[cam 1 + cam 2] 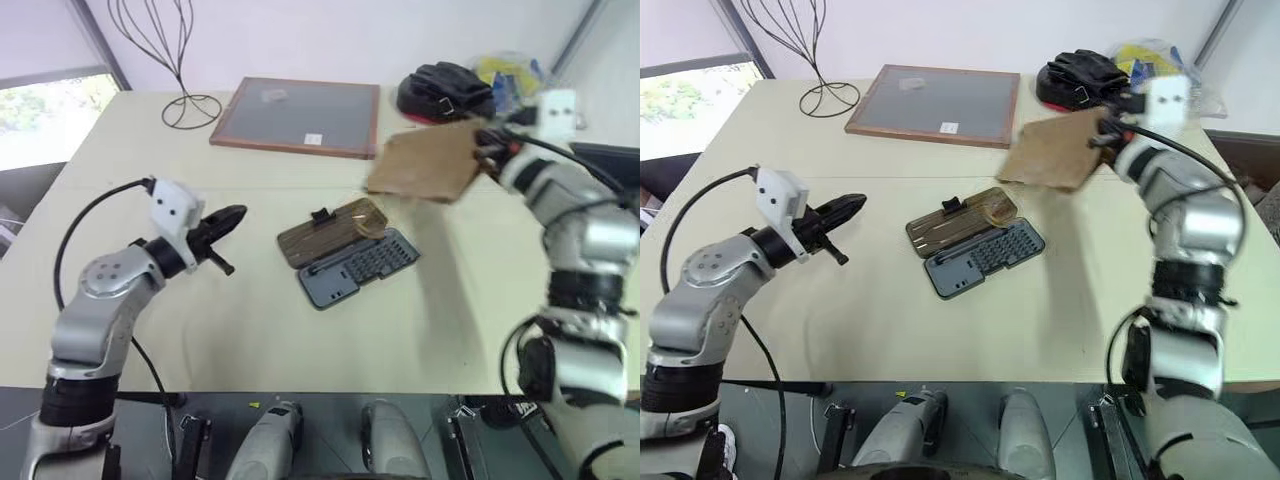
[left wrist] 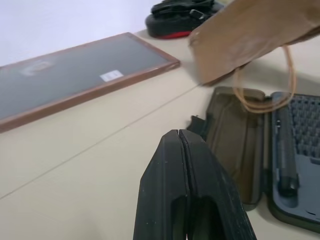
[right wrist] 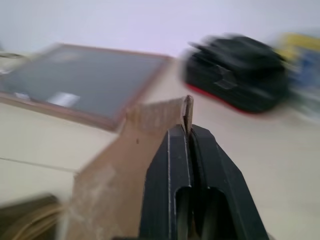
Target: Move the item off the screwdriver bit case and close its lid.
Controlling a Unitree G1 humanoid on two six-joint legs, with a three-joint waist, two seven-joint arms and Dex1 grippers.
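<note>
My right gripper is going to release the brown paper bag on the table's side edge (image 1: 556, 215), at a spot that is nearer me than the yellow and blue packet.
The screwdriver bit case (image 1: 360, 268) lies open at the table's middle, its grey tray of bits bare. Its smoky-brown lid (image 1: 330, 232) is folded back flat on the table beside the tray, black latch tab pointing toward the board. The item, a brown paper bag (image 1: 430, 160), hangs in the air beyond and to the right of the case, its cord handle (image 2: 287, 75) dangling above the lid. My right gripper (image 1: 488, 150) is shut on the bag's right edge. My left gripper (image 1: 237, 213) is shut and empty, hovering left of the case.
A wood-framed grey board (image 1: 297, 116) lies at the back. A black pouch (image 1: 445, 90) and a yellow and blue packet (image 1: 510, 72) sit at the back right, just behind the bag. A wire stand (image 1: 180, 60) rises at the back left.
</note>
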